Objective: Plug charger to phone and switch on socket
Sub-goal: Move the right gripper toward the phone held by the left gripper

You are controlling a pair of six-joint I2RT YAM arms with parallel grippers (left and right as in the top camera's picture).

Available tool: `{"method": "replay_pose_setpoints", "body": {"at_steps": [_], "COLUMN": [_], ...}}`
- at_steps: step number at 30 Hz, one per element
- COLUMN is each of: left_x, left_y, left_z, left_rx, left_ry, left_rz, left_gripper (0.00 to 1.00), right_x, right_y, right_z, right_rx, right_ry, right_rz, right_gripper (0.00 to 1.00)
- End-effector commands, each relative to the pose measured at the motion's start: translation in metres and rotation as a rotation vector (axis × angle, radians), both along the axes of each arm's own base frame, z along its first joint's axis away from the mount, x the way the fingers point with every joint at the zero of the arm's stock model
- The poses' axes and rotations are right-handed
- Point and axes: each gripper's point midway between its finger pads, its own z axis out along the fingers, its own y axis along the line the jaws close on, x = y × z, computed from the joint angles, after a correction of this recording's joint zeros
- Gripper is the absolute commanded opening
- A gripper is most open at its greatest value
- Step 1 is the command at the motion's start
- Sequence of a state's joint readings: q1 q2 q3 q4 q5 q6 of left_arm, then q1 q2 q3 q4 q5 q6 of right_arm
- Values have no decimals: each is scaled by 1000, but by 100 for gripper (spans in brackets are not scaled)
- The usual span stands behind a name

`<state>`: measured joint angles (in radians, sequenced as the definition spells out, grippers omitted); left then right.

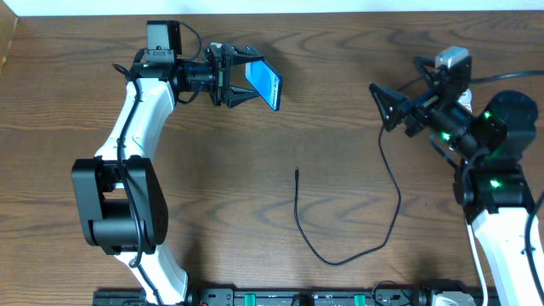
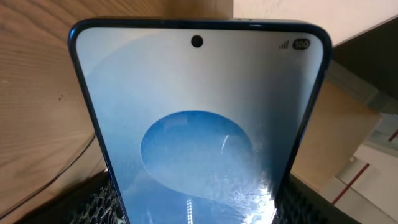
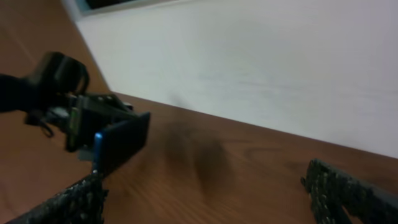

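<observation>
The phone's loose end (image 1: 277, 96) sticks out from my left gripper, and my right gripper should go to the phone next and close on that end.
My left gripper (image 1: 248, 76) is shut on the phone (image 1: 265, 83) and holds it off the table at the back left, blue screen tilted up. In the left wrist view the phone (image 2: 199, 124) fills the frame, its lower edges pressed between my fingers (image 2: 102, 199). The charger's black cable (image 1: 299, 217) loops across the table's middle, its connector tip (image 1: 297, 172) lying free. The cable's other end runs up under the right arm. My right gripper (image 1: 382, 108) hovers open at the back right; in its wrist view nothing sits between its fingers (image 3: 348, 193). The socket is hidden.
The table's back edge meets a white wall (image 1: 340, 7). A black equipment rail (image 1: 297, 297) runs along the front edge. In the right wrist view the phone (image 3: 121, 143) and left gripper (image 3: 81, 118) show to the left.
</observation>
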<state>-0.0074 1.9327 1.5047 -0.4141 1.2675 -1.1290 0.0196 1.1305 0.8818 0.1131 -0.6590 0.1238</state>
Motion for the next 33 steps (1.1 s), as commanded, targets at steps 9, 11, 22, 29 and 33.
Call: {"method": "replay_pose_setpoints", "body": {"at_steps": [9,11,22,29,33], "left_x": [6,6,11,9,7], "left_y": [4,4,-6,-26,-31], "left_z": [19,19,9,13,13], "left_rx": [37,38,111,105,102], "left_ry": [-63,-63,-80,-110,-101], "left_rz": [34,35,59,27,20], "left_gripper": [8,7,7,7,8], "right_x": [12,12,16,14,15], "right_y": [65,80,108,117,116], "right_z": [-24,-29,-48,-62,-69], "right_rx": [185,183,154,134,124], "right_ry": [177,181,216,258,284], "right_rz": [174,203,131,121,110], "right_gripper": [99,99,99,96,96]}}
